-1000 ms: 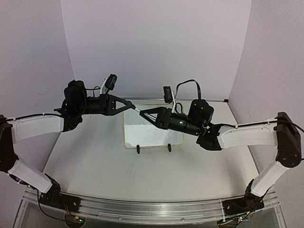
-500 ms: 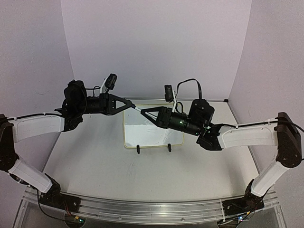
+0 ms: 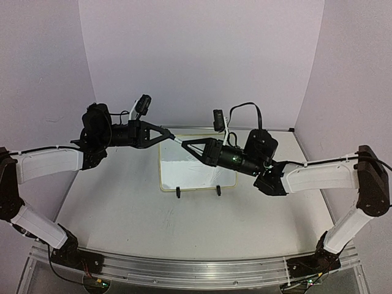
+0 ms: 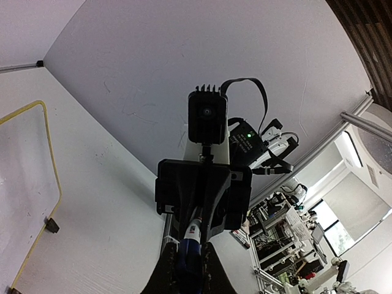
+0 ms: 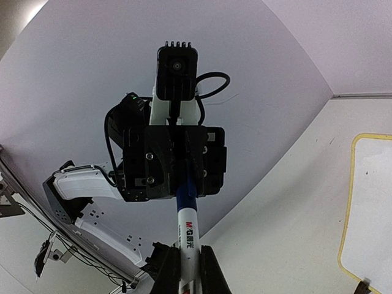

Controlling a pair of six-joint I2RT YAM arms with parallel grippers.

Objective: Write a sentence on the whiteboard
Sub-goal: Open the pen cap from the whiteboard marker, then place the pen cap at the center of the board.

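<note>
My left gripper should set the blue cap free on the bare table just off the whiteboard's near corner (image 3: 158, 203).
The whiteboard (image 3: 197, 169) stands on its two black clip feet in the middle of the table, its face plain white; the sentence is out of view. Above its far left corner a marker (image 3: 176, 140) spans between my two grippers. My left gripper (image 3: 169, 135) is shut on the marker's blue cap (image 4: 187, 260). From the other side, my right gripper (image 3: 183, 145) is shut on the white barrel (image 5: 188, 229). In the left wrist view the board's yellow rim (image 4: 54, 164) lies to the left. The right wrist view has the whiteboard (image 5: 375, 202) at its right edge.
Pale walls close in the table at the back and on both sides. A metal rail (image 3: 190, 269) with the arm bases runs along the near edge. The table surface (image 3: 122, 208) in front of the board is bare white.
My right gripper has kept its hold on the marker's barrel. Both arms have stayed almost in place, and the left gripper's hold is the same.
</note>
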